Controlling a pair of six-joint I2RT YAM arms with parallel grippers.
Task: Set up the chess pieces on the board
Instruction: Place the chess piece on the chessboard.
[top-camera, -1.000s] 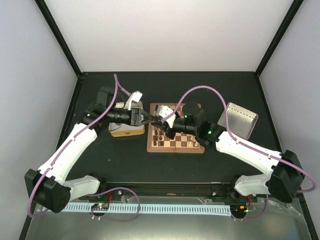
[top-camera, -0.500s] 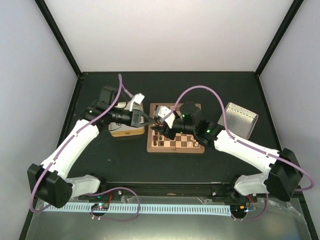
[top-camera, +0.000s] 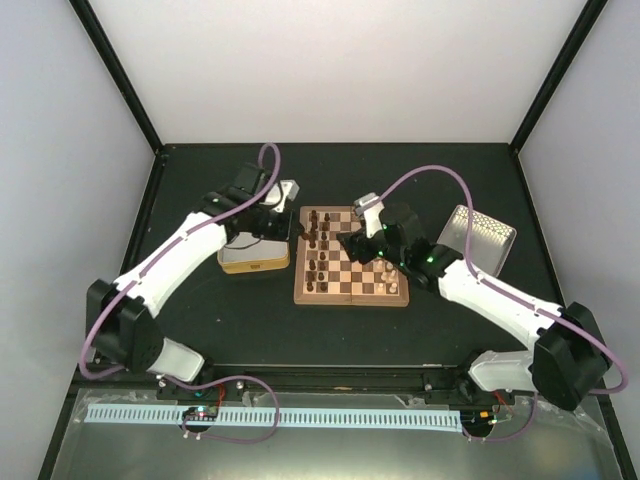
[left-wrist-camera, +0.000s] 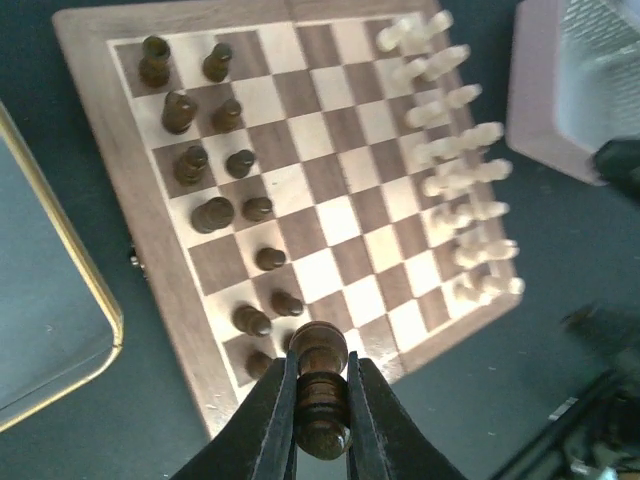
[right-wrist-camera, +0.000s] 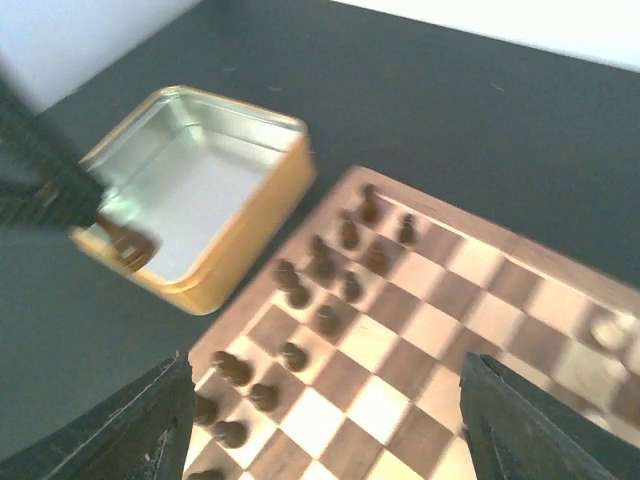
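Note:
My left gripper will let go of the dark brown piece, and it will sit on the empty square in the outer row of dark pieces (top-camera: 311, 255) (left-wrist-camera: 217, 263).
The board (top-camera: 352, 297) lies mid-table, with dark chess pieces (top-camera: 316, 250) along its left columns and cream pieces (top-camera: 388, 283) on its right. My left gripper (top-camera: 293, 228) hovers by the board's far-left corner. In the left wrist view it (left-wrist-camera: 320, 400) is shut on a dark brown piece (left-wrist-camera: 319, 360), held above the board (left-wrist-camera: 330, 180). My right gripper (top-camera: 352, 243) hangs over the board's far middle. In the right wrist view it (right-wrist-camera: 325, 430) stands wide open and empty above the dark pieces (right-wrist-camera: 300, 290).
A yellowish tin (top-camera: 254, 255) sits left of the board, seen empty in the right wrist view (right-wrist-camera: 190, 190). A silvery perforated tray (top-camera: 480, 238) stands to the right of the board. Purple cables arch over both arms.
The two grippers met over the board's left side. The left shut on the dark piece, the right opened, and both have since drawn apart.

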